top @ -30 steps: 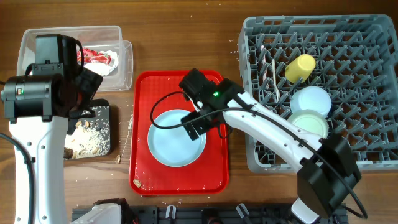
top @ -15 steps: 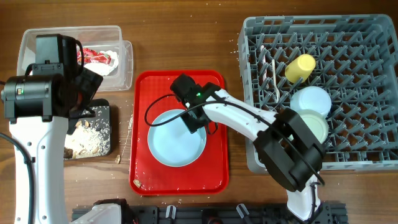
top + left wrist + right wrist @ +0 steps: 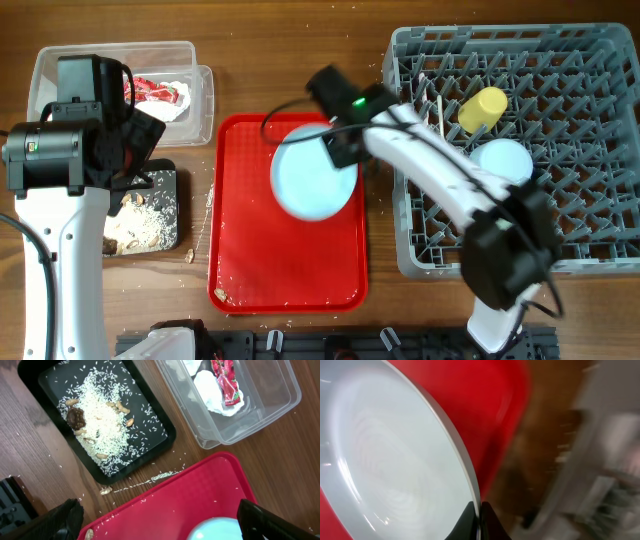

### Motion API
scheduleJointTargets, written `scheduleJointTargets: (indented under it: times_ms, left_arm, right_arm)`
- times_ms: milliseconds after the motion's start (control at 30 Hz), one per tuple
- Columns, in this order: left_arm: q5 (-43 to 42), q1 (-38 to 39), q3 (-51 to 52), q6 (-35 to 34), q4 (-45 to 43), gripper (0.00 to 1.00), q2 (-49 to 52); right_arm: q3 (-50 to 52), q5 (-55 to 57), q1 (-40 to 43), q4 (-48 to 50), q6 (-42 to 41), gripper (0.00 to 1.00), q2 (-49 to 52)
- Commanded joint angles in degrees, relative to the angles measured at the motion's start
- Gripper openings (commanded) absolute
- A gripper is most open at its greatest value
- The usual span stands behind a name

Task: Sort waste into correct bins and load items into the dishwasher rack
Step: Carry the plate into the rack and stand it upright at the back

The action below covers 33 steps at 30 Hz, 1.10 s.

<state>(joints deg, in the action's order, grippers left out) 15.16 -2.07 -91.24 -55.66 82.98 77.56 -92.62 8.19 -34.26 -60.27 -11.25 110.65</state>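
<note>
The light blue plate, now hanging tilted above the red tray, will be let go by my right gripper in the dishwasher rack's back corner [image 3: 434,79] nearest the red tray.
The light blue plate [image 3: 313,181] hangs tilted above the red tray [image 3: 290,262], its right rim pinched by my shut right gripper [image 3: 343,150]. In the right wrist view the fingertips [image 3: 479,511] clamp the plate's [image 3: 395,455] thin edge. The grey dishwasher rack [image 3: 400,60] holds the yellow-green cup [image 3: 482,108], a light blue bowl [image 3: 503,160] and white cutlery [image 3: 441,120]. My left gripper [image 3: 160,530] is open over the tray's left edge. The clear tub [image 3: 195,95] contains a napkin and red wrapper [image 3: 225,385]. The black tray [image 3: 55,390] carries rice and brown scraps.
Rice grains and a nut lie on the wood between the black tray and the red tray [image 3: 200,485]. Crumbs dot the red tray's front left corner. The right arm stretches from the table's front edge across the rack's left side.
My right gripper has shut on the plate's rim and lifted it off the red tray, carrying it back and to the right toward the rack. The left arm has not moved.
</note>
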Motion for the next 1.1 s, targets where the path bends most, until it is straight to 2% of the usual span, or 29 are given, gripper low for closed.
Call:
scheduleJointTargets:
  times_ms: [0, 100, 233, 433, 667, 867, 1000, 1033, 1067]
  left_arm:
    - [0.6, -0.3, 0.2, -0.3, 0.0, 1.0, -0.1]
    - [0.6, -0.3, 0.2, -0.3, 0.0, 1.0, -0.1]
    - [0.6, -0.3, 0.2, -0.3, 0.0, 1.0, -0.1]
    - [0.6, -0.3, 0.2, -0.3, 0.0, 1.0, -0.1]
    - [0.6, -0.3, 0.2, -0.3, 0.0, 1.0, -0.1]
    - [0.6, -0.3, 0.2, -0.3, 0.0, 1.0, -0.1]
    - [0.6, -0.3, 0.2, -0.3, 0.0, 1.0, -0.1]
    - [0.6, -0.3, 0.2, -0.3, 0.0, 1.0, -0.1]
    - [0.6, -0.3, 0.2, -0.3, 0.0, 1.0, -0.1]
  right_arm:
    - [-2.4, 4.4, 7.2, -0.4, -2.0, 0.04, -10.2]
    - [-2.4, 19.1, 14.4, -4.0, -13.2, 0.04, -16.2]
    - [-1.2, 28.9, 18.3, -3.2, -21.0, 0.04, -16.3]
    - [4.8, 35.6, 18.3, 7.0, -21.8, 0.04, -16.2]
    - [11.1, 37.4, 18.2, 14.4, -21.7, 0.04, -14.8]
    - [11.1, 34.9, 16.6, 13.8, -21.7, 0.04, -14.6]
    - [11.3, 28.8, 16.4, 13.5, -20.2, 0.04, -14.5]
    - [11.3, 25.2, 16.4, 13.5, -18.4, 0.06, -14.5]
    - [11.3, 22.6, 16.4, 13.3, -17.5, 0.13, -14.6]
